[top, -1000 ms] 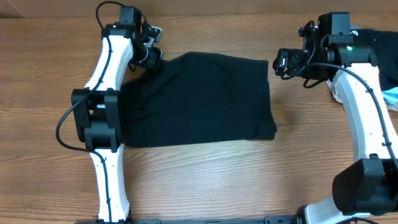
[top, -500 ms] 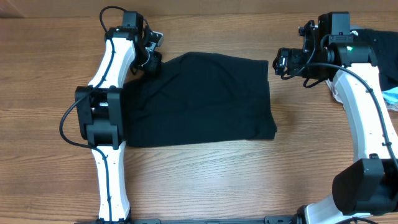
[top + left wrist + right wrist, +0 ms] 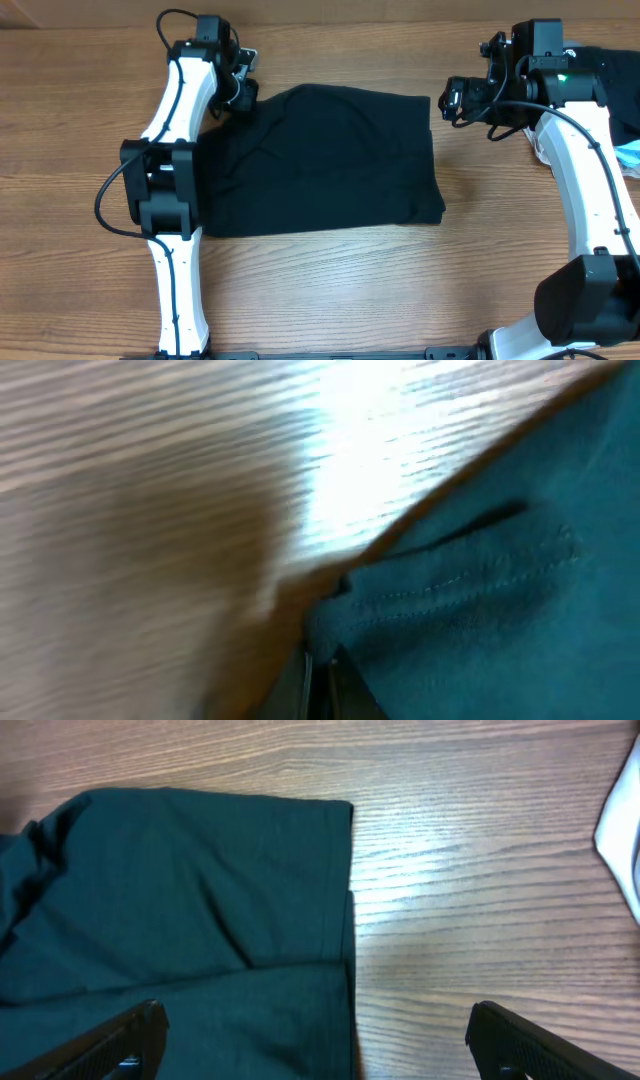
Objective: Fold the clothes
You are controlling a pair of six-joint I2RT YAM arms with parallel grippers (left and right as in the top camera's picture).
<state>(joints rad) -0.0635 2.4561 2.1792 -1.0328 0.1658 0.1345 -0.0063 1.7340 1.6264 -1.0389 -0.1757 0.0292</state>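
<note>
The robot's right gripper will next grab the black garment's far corner (image 3: pixel 428 98) (image 3: pixel 346 807), the one across from the far corner that the left gripper holds.
A black garment (image 3: pixel 320 160) lies spread flat on the wooden table (image 3: pixel 330 290). My left gripper (image 3: pixel 243 95) is at its far left corner, shut on the hemmed edge of the cloth. In the left wrist view the garment (image 3: pixel 480 590) fills the right side and the left gripper (image 3: pixel 320 670) pinches its corner, jaws nearly together. My right gripper (image 3: pixel 447 100) hovers open beside the far right corner. From the right wrist the garment (image 3: pixel 180 890) lies under the left fingertip (image 3: pixel 140 1030), and the right gripper (image 3: pixel 318 1025) holds nothing.
More clothes sit at the table's right edge: a dark piece (image 3: pixel 612 58) behind the right arm and a pale blue one (image 3: pixel 630 155). A white cloth (image 3: pixel 622 820) shows at the right of the right wrist view.
My left gripper has closed on the garment's far left corner after moving slightly down toward the table. The right arm and the garment have not moved.
</note>
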